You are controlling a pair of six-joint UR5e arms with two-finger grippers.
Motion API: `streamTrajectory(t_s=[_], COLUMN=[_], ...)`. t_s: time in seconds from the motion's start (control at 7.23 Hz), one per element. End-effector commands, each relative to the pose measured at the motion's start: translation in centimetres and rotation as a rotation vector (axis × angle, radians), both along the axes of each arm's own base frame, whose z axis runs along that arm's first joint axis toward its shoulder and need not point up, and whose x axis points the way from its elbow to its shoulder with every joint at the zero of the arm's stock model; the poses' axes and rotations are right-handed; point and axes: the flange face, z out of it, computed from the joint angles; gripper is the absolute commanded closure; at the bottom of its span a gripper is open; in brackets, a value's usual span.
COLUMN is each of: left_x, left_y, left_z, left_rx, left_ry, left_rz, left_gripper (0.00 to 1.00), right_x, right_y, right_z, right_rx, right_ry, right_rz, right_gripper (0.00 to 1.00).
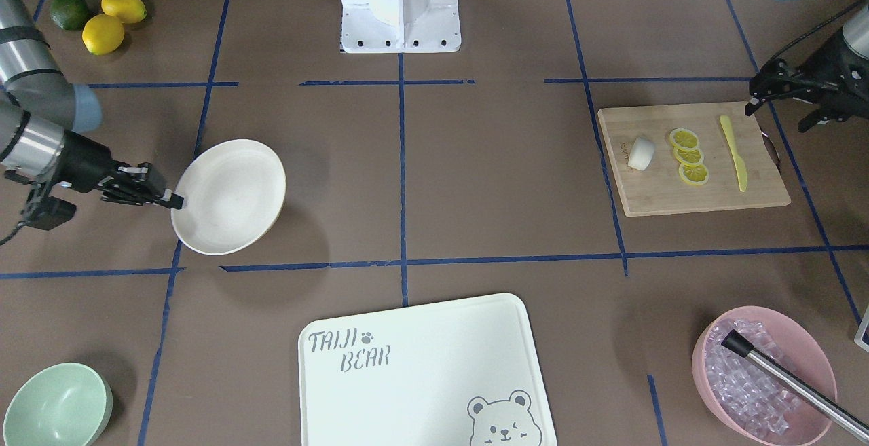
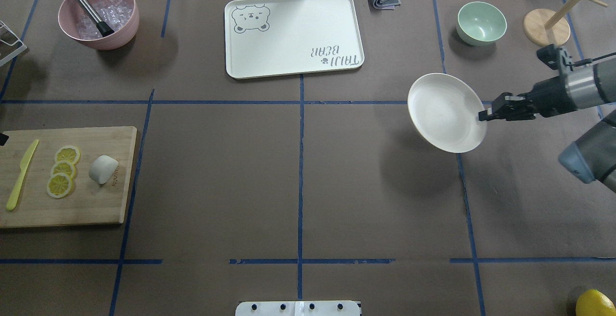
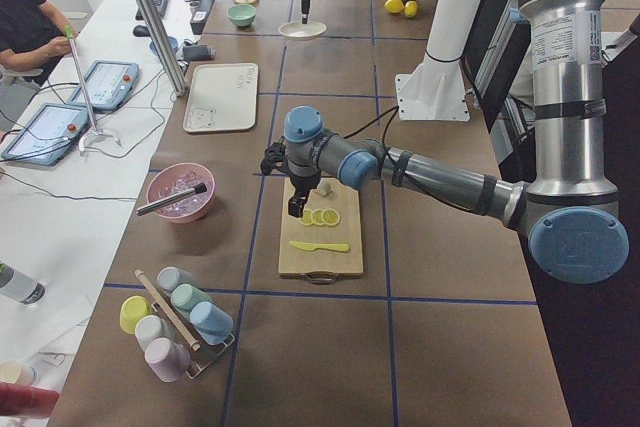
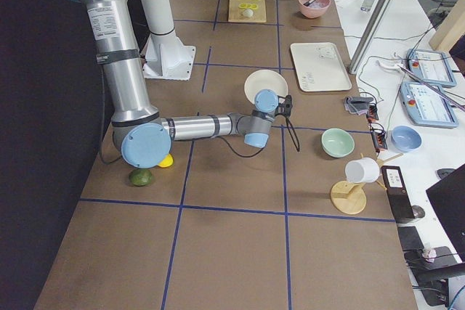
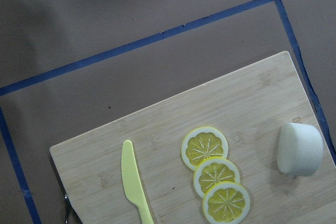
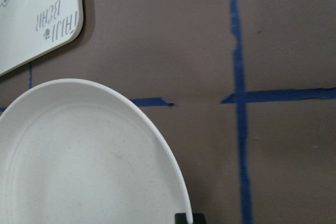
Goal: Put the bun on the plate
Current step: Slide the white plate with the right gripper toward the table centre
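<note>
My right gripper should release the cream-white plate on the piece of blue tape (image 1: 396, 193) between the white stand and bear-print tray.
The bun (image 1: 641, 153), a small white rounded lump, lies on a wooden cutting board (image 1: 652, 195) beside three lemon slices (image 1: 688, 156). It also shows in the overhead view, bun (image 2: 103, 169), and in the left wrist view, bun (image 5: 299, 148). My left gripper (image 1: 752, 96) hovers over the board's far corner, apart from the bun, and looks open and empty. The cream-white plate (image 2: 445, 112) hangs tilted above the table on the other side. My right gripper (image 2: 483, 115) is shut on its rim; one finger (image 6: 184, 217) shows at the plate's edge (image 6: 157, 129).
A yellow plastic knife (image 1: 733, 153) lies on the board. The bear-print tray (image 2: 293, 32) sits at mid table, a mint-green bowl (image 2: 481, 22) beyond the plate, and a pink bowl (image 2: 98, 15) of ice with a metal tool beyond the board. Two lemons and a lime (image 1: 102, 18) lie near the right arm.
</note>
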Motion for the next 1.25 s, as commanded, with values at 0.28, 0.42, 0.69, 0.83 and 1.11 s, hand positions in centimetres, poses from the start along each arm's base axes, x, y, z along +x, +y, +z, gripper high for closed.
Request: streamTrajectory(t_s=[0.28, 0.42, 0.69, 0.83, 1.11], left_x=[0.0, 0.1, 0.1, 0.1, 0.1], left_y=[0.0, 0.1, 0.0, 0.0, 0.0], left_z=[0.1, 0.1, 0.2, 0.2, 0.3], left_rx=[-0.002, -0.001, -0.004, -0.004, -0.007], left_ry=[-0.001, -0.001, -0.002, -0.002, -0.003], left_rz=[0.000, 0.002, 0.001, 0.002, 0.001], left_gripper=[0.00, 0.00, 0.00, 0.00, 0.00], right_x=[-14.4, -15.4, -17.2, -17.2, -17.7], right_y=[2.1, 2.4, 2.7, 2.7, 2.8], right_z=[-8.8, -9.2, -11.4, -12.3, -13.1], right_rx=[-0.047, -0.048, -0.053, -0.053, -0.055], right_ry=[-0.003, 0.007, 0.028, 0.030, 0.038], right_rz=[0.056, 0.059, 0.069, 0.069, 0.062], right_gripper=[1.00, 1.00, 1.00, 1.00, 1.00])
